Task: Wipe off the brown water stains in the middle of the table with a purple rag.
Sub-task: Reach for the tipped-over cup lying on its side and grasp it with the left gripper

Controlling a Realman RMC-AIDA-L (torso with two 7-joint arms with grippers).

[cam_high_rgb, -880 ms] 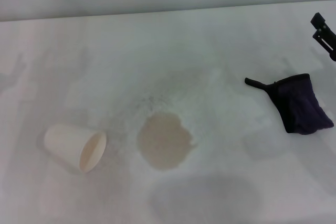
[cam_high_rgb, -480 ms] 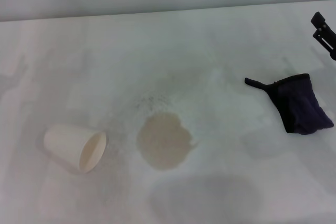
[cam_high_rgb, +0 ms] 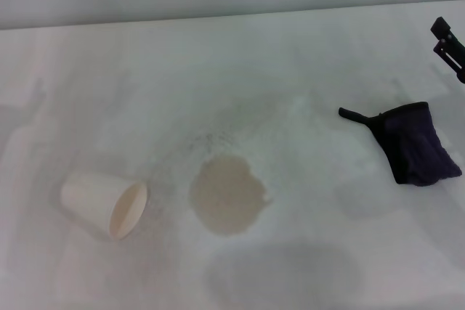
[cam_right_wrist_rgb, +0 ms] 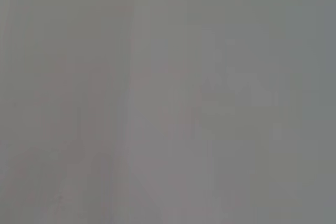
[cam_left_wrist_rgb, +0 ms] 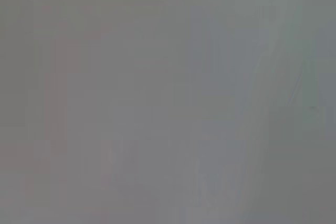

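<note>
The white paper cup lies sideways, so next my left gripper grips the middle of its body [cam_high_rgb: 91, 200].
The brown water stains [cam_high_rgb: 227, 195] form a pale tan round blotch in the middle of the white table [cam_high_rgb: 240, 70]. The purple rag [cam_high_rgb: 416, 146] lies crumpled at the right, and its black strap-like tail [cam_high_rgb: 357, 115] points left toward the middle. A black part of my right gripper [cam_high_rgb: 449, 47] shows at the right edge, beyond the rag and apart from it. My left gripper is out of view. Both wrist views show only plain grey.
A white paper cup [cam_high_rgb: 104, 204] lies on its side left of the stain, its mouth facing the stain. The table's far edge [cam_high_rgb: 232, 16] meets a grey wall. Faint grey shadows lie on the table in front of the stain and at the left.
The rag, cup, stain and right gripper have not moved. A faint shadow at the table's left has shifted slightly.
</note>
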